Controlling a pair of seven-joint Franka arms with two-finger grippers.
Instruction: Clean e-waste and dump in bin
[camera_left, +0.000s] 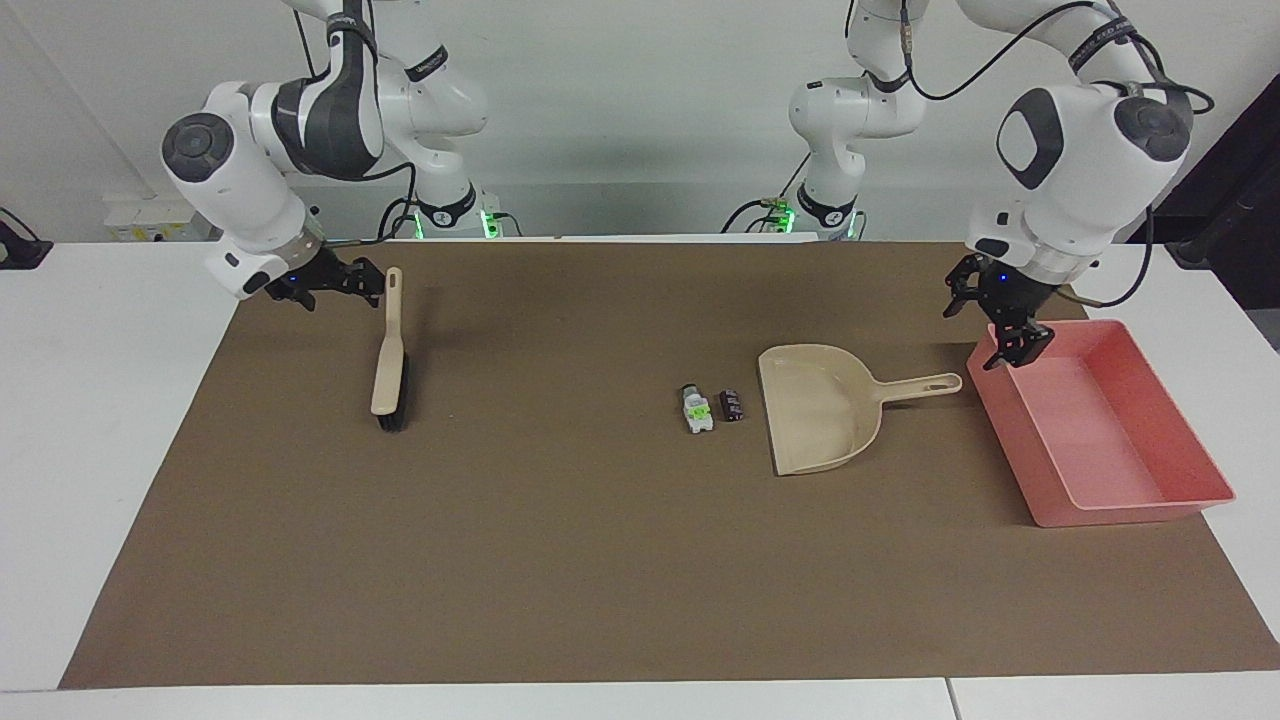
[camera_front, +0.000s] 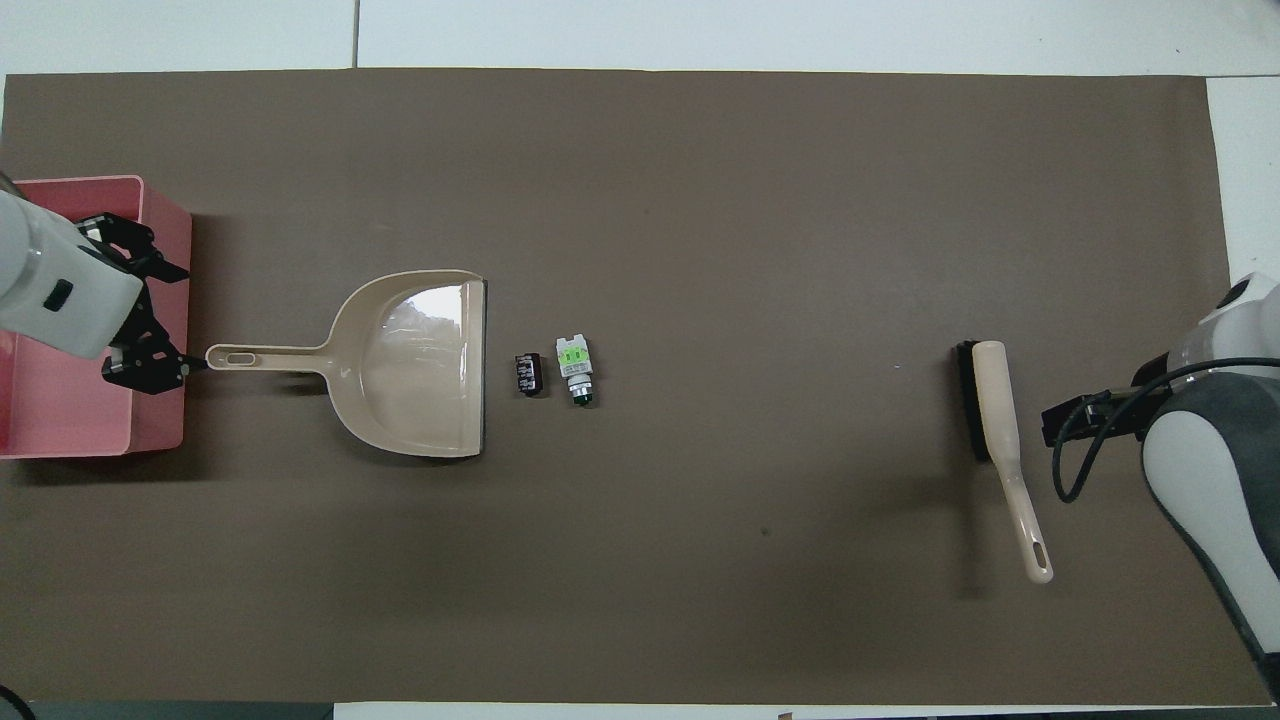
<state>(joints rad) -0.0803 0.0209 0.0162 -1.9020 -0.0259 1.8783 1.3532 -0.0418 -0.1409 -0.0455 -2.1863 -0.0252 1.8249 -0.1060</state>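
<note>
The bristles end at the neck of the brush's handle (camera_front: 1012, 480). Next, my right gripper closes just there.
The e-waste lies mid-mat just off the dustpan's mouth: a white-grey piece with a green label (camera_left: 697, 408) (camera_front: 573, 368) and a smaller dark block (camera_left: 732, 405) (camera_front: 527, 374) between it and the beige dustpan (camera_left: 820, 410) (camera_front: 410, 365). At the left arm's end of the mat stands the pink bin (camera_left: 1130, 512) (camera_front: 172, 425). My left gripper (camera_left: 972, 338) (camera_front: 180, 320) hangs open and empty over the bin's wall beside the dustpan's handle tip. My right gripper (camera_left: 342, 292) (camera_front: 1060, 425) is low and open, close beside the brush's handle, holding nothing.
A beige brush with dark bristles (camera_left: 388, 375) (camera_front: 995, 410) lies on the brown mat toward the right arm's end, its handle pointing at the robots. White table shows around the mat (camera_left: 560, 560).
</note>
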